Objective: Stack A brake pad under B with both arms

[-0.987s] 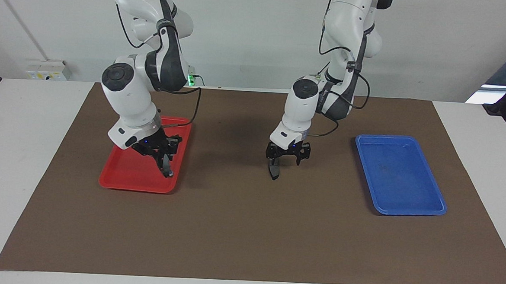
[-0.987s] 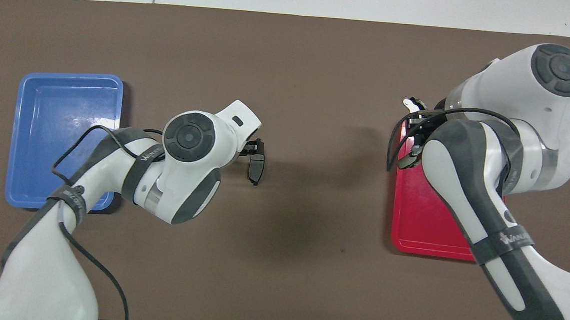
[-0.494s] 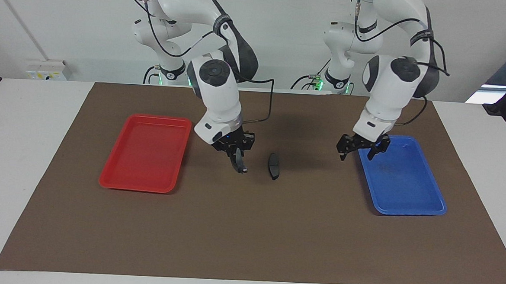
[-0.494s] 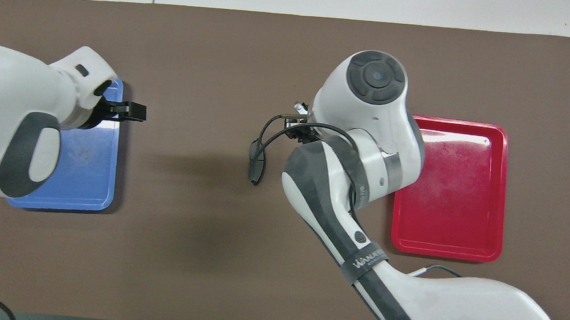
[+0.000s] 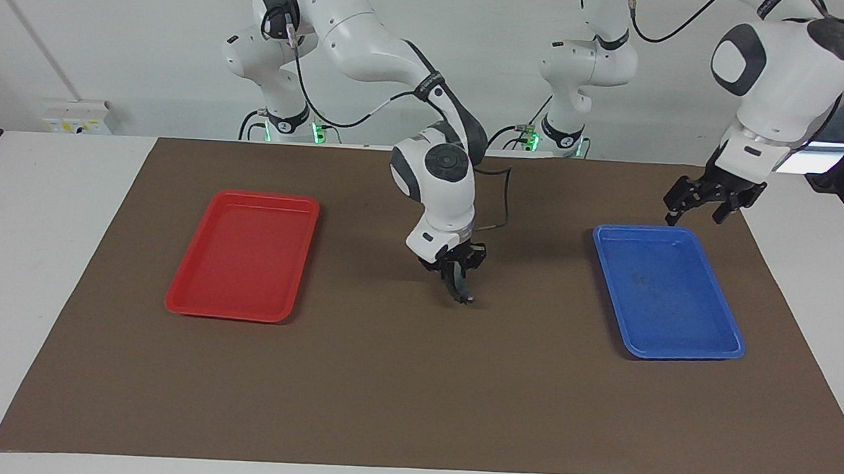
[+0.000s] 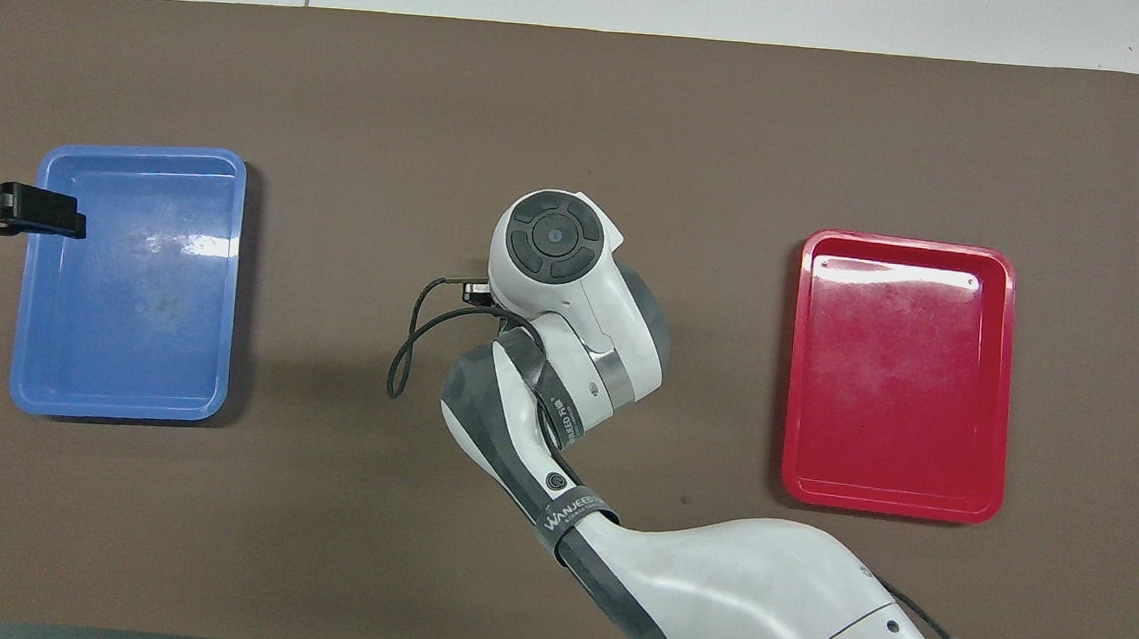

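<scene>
The robot's right gripper should release the black pad B on the A brake pad (image 6: 517, 327) between the blue and red trays. Pad B now hangs low over the brown mat.
My right gripper (image 5: 458, 278) is low over the middle of the brown mat, shut on the black pad B (image 5: 463, 295), which hangs from it down to the mat. The small dark grey A brake pad lay at this spot and is now hidden by the gripper and B. I cannot tell whether B touches it. In the overhead view the right arm covers both pads. My left gripper (image 5: 709, 204) is open and empty, raised over the blue tray's outer side edge, away from the mat's middle. It also shows in the overhead view (image 6: 55, 216).
An empty red tray (image 5: 194, 304) lies toward the right arm's end of the mat and shows in the overhead view (image 6: 910, 245). An empty blue tray (image 5: 676, 351) lies toward the left arm's end and shows in the overhead view (image 6: 140, 151).
The left gripper let go of the A pad at the mat's middle and drew back up past the blue tray. The right gripper carried B from the red tray to that spot.
</scene>
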